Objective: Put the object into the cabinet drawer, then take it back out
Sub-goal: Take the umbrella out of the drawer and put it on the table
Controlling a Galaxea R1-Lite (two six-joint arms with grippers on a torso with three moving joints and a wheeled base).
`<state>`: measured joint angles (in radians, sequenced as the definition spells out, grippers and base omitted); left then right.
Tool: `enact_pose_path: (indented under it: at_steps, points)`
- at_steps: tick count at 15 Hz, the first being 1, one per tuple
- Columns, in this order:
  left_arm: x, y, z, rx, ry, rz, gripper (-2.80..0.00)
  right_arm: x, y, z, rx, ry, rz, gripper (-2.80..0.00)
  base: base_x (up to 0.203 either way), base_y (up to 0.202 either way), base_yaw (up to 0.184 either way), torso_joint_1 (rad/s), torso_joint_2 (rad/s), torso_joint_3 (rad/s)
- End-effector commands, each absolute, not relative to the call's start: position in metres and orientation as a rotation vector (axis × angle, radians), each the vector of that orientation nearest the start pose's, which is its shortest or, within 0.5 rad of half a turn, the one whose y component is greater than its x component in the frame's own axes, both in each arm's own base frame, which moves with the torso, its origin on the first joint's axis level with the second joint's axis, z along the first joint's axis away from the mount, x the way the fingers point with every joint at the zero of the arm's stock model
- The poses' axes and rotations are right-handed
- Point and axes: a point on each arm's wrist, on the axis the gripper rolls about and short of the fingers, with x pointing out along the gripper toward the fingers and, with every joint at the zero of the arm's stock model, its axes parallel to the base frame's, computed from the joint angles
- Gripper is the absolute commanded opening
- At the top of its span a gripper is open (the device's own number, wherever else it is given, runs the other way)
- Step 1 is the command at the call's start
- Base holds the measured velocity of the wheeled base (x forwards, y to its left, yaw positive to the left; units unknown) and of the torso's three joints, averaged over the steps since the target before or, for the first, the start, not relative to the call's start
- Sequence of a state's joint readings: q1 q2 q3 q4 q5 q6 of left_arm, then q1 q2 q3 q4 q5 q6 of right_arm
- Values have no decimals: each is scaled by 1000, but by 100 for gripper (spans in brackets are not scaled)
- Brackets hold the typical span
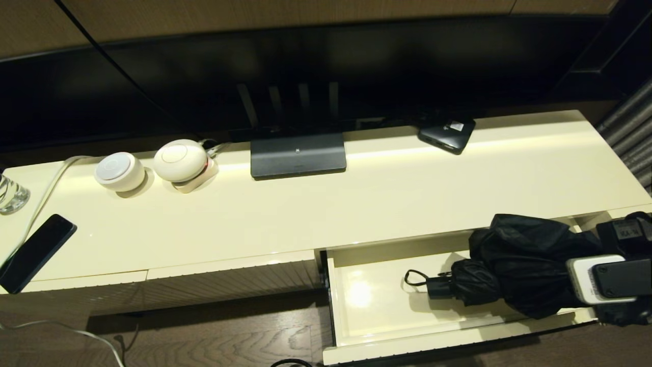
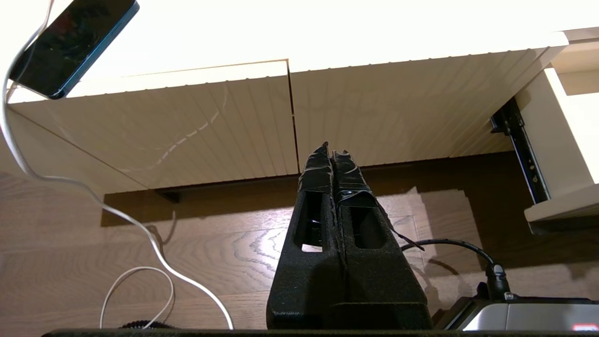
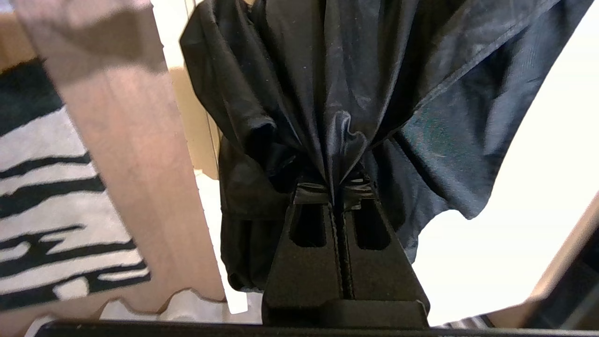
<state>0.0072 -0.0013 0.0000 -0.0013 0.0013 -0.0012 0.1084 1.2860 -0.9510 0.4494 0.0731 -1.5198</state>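
I should use my right gripper to set the black umbrella, which hangs over the pulled-out drawer now, down and let go of it on the cabinet top between the small black box (image 1: 480,181) and the open drawer.
The black folding umbrella (image 1: 514,265) hangs over the right half of the pulled-out cream cabinet drawer (image 1: 372,316), its short handle and strap loop (image 1: 428,283) pointing left above the drawer floor. My right gripper (image 3: 334,185) is shut, pinching a fold of the umbrella's glossy fabric (image 3: 337,93); in the head view its wrist block (image 1: 603,278) sits at the umbrella's right end and the fingertips are hidden by cloth. My left gripper (image 2: 333,149) is shut and empty, low over the wood floor in front of the closed ribbed cabinet fronts (image 2: 187,126).
On the cabinet top (image 1: 407,188) stand a dark router (image 1: 298,155), two white round devices (image 1: 147,165), a small black box (image 1: 447,132), a phone (image 1: 35,252) and a glass (image 1: 10,193). White cables (image 2: 93,196) trail over the floor.
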Motion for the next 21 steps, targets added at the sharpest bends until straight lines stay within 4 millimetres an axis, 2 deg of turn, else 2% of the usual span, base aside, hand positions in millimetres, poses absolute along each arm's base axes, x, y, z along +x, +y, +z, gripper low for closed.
enact_pose_path:
  at_steps: [1,3,7,12,14,17,21]
  points:
    - [-23,0,75,0,2,9,-280,156,18,242,-1455,435,696,-280,0,0,0,0,0,0]
    - [-23,0,75,-2,2,9,-280,143,17,256,-1442,388,654,-280,0,0,0,0,0,0]
    - [-23,0,75,-2,2,9,-280,134,16,274,-1393,334,582,-280,0,0,0,0,0,0]
    - [-23,0,75,-2,2,9,-280,149,19,284,-1308,325,546,-280,0,0,0,0,0,0]
    - [-23,0,75,-2,2,9,-280,167,21,284,-1264,317,520,-280,0,0,0,0,0,0]
    - [-23,0,75,-2,2,9,-280,212,26,278,-1235,268,461,-280,0,0,0,0,0,0]
    - [-23,0,75,-2,2,9,-280,263,30,265,-1236,219,413,-280,0,0,0,0,0,0]
